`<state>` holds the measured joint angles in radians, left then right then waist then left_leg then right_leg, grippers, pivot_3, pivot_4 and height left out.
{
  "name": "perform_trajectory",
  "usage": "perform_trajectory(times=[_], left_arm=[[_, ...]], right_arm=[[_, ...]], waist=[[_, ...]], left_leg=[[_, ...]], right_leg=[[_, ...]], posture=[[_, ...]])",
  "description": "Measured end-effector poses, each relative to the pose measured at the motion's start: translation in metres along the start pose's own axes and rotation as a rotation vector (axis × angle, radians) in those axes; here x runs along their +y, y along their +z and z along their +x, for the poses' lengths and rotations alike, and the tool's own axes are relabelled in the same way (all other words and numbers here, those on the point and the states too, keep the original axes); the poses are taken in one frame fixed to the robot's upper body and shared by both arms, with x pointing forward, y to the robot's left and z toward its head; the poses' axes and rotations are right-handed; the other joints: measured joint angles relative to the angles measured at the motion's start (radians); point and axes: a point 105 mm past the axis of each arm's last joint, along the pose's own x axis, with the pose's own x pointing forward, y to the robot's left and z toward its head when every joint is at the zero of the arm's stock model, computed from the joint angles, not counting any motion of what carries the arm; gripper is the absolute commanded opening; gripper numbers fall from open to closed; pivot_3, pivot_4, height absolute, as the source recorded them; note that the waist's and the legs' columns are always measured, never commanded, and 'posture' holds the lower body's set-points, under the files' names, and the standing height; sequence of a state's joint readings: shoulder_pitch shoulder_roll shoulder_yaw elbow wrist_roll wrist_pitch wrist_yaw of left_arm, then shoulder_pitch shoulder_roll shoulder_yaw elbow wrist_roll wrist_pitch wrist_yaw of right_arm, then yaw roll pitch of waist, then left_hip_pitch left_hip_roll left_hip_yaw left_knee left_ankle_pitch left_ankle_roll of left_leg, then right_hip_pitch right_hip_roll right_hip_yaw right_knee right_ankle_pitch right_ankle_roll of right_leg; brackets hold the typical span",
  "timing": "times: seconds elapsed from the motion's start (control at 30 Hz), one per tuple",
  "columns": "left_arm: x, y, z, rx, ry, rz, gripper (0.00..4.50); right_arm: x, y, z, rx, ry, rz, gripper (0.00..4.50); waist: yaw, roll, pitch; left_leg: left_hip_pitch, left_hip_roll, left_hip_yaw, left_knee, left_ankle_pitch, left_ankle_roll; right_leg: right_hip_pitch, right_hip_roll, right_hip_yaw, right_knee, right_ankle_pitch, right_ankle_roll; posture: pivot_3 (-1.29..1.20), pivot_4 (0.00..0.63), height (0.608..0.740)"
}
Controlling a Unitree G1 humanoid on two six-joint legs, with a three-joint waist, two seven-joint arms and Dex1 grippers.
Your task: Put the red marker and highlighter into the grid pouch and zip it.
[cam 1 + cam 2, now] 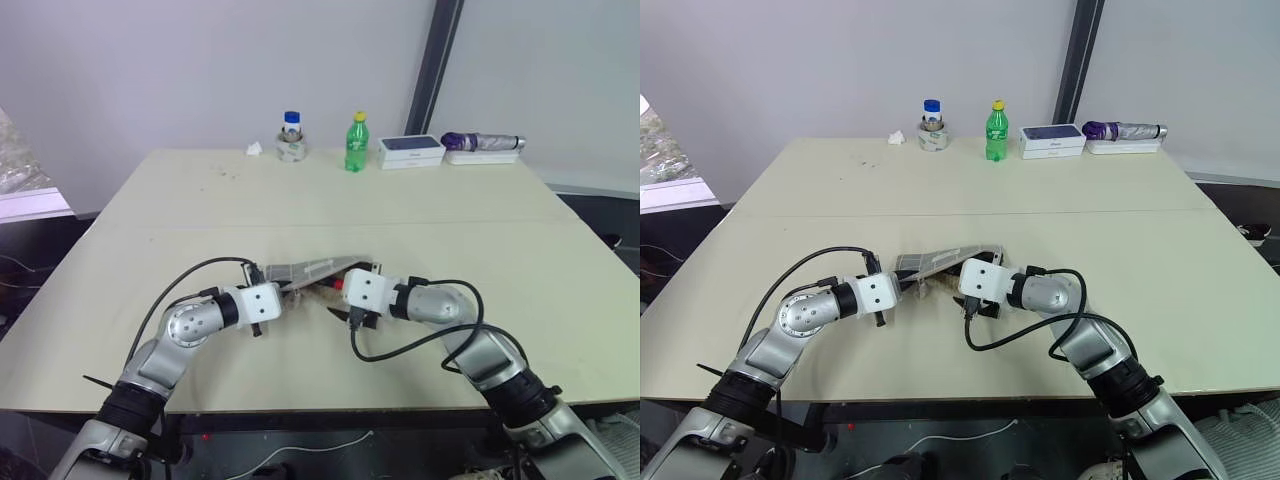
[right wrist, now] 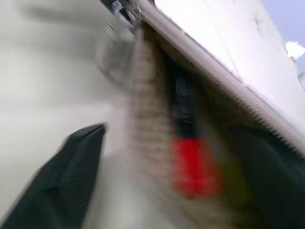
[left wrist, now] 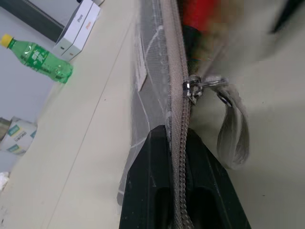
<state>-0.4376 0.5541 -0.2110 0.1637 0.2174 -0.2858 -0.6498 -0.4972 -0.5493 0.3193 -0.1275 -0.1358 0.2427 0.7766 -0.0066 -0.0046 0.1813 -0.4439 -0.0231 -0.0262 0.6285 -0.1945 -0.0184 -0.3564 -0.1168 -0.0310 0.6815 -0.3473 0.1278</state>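
Note:
The opening of the pouch gapes and the zipper pull sits next to the left gripper, so next the right gripper moves over and grabs the zipper pull's strap (image 3: 235, 125).
The grey grid pouch (image 1: 315, 270) lies mid-table with one long edge lifted between my two hands. My left gripper (image 3: 177, 138) is shut on the pouch's zipper tape, just behind the metal zipper pull (image 3: 193, 89) and its grey strap (image 3: 236, 138). My right gripper (image 2: 171, 138) is open, its two black fingers spread either side of the gaping pouch mouth. Inside the opening lies the red marker (image 2: 193, 167), black barrel and red cap, also seen in the left wrist view (image 3: 200, 14). A faint yellow smear sits beside the cap; I cannot tell whether it is the highlighter.
Along the table's far edge stand a green bottle (image 1: 356, 143), a tape roll with a small bottle on it (image 1: 291, 140), a white box (image 1: 410, 151), a folded purple umbrella (image 1: 485, 143) and a crumpled tissue (image 1: 254, 150). Black cables loop from both wrists.

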Motion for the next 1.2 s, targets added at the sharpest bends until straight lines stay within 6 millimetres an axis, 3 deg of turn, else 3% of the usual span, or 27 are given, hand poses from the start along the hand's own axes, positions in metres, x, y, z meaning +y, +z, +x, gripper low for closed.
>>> perform_trajectory(times=[0.13, 0.23, 0.33, 0.4, 0.53, 0.63, 0.87, 1.1, 1.2], left_arm=[[-0.001, -0.001, -0.001, 0.005, 0.001, -0.021, 0.00], [-0.002, -0.001, -0.001, 0.006, 0.001, -0.023, 0.00], [-0.002, 0.001, 0.002, -0.001, 0.004, -0.032, 0.00], [0.000, 0.004, 0.007, -0.015, 0.007, -0.031, 0.00], [-0.004, 0.009, 0.014, -0.031, -0.027, 0.025, 0.00], [-0.008, 0.013, 0.017, -0.044, -0.049, 0.057, 0.00], [0.002, 0.021, 0.022, -0.056, -0.035, 0.098, 0.00], [0.002, 0.018, 0.022, -0.041, -0.031, 0.103, 0.00], [0.003, 0.018, 0.022, -0.036, -0.024, 0.104, 0.00]], right_arm=[[0.011, -0.002, -0.032, -0.108, -0.005, 0.220, 4.42], [0.015, 0.013, -0.049, -0.235, 0.022, 0.381, 4.42], [0.018, 0.025, -0.056, -0.306, 0.064, 0.494, 4.42], [0.031, 0.016, -0.053, -0.239, 0.127, 0.596, 4.42], [0.068, -0.012, -0.034, -0.162, 0.187, 0.883, 4.42], [0.079, -0.010, -0.018, -0.187, 0.188, 0.966, 4.42], [0.052, 0.021, 0.028, -0.297, 0.080, 0.988, 4.42], [0.038, 0.023, 0.052, -0.299, 0.028, 0.982, 4.42], [0.036, 0.023, 0.056, -0.306, 0.023, 0.996, 3.57]], waist=[[0.007, 0.000, 0.000], [0.006, 0.000, 0.000], [0.004, 0.000, 0.000], [0.011, 0.000, 0.000], [0.017, 0.000, 0.000], [0.015, 0.000, 0.000], [0.009, 0.000, 0.000], [0.009, 0.000, 0.000], [0.006, 0.000, 0.000]], left_leg=[[0.000, 0.001, 0.000, 0.000, 0.000, 0.000], [0.001, 0.002, 0.000, 0.000, 0.000, 0.000], [0.001, 0.002, 0.000, 0.000, 0.000, 0.000], [0.001, 0.002, 0.000, 0.000, 0.000, 0.000], [0.001, 0.000, 0.000, 0.000, 0.000, 0.000], [0.001, 0.000, 0.000, 0.000, 0.000, 0.000], [0.001, 0.000, 0.000, 0.000, 0.000, 0.000], [0.001, 0.000, 0.000, 0.000, 0.000, 0.000], [0.001, 0.000, 0.000, -0.001, 0.000, 0.000]], right_leg=[[0.001, 0.000, 0.000, 0.000, 0.000, 0.000], [0.001, 0.000, 0.000, 0.000, 0.000, 0.000], [0.002, 0.000, 0.000, 0.000, 0.000, 0.000], [0.002, 0.000, 0.000, 0.000, 0.000, 0.000], [0.001, 0.000, 0.000, 0.000, 0.000, 0.000], [0.001, 0.000, 0.000, 0.000, 0.000, 0.000], [0.000, 0.001, 0.000, 0.001, 0.000, 0.000], [-0.001, 0.001, 0.000, 0.001, 0.000, 0.000], [-0.001, 0.001, 0.000, 0.001, 0.000, 0.000]], posture=[[0.00, 0.150, 0.740], [0.00, 0.150, 0.740], [0.00, 0.150, 0.740], [0.00, 0.150, 0.740], [0.00, 0.150, 0.740], [0.00, 0.150, 0.740], [0.00, 0.150, 0.740], [0.00, 0.150, 0.740], [0.00, 0.150, 0.740]])
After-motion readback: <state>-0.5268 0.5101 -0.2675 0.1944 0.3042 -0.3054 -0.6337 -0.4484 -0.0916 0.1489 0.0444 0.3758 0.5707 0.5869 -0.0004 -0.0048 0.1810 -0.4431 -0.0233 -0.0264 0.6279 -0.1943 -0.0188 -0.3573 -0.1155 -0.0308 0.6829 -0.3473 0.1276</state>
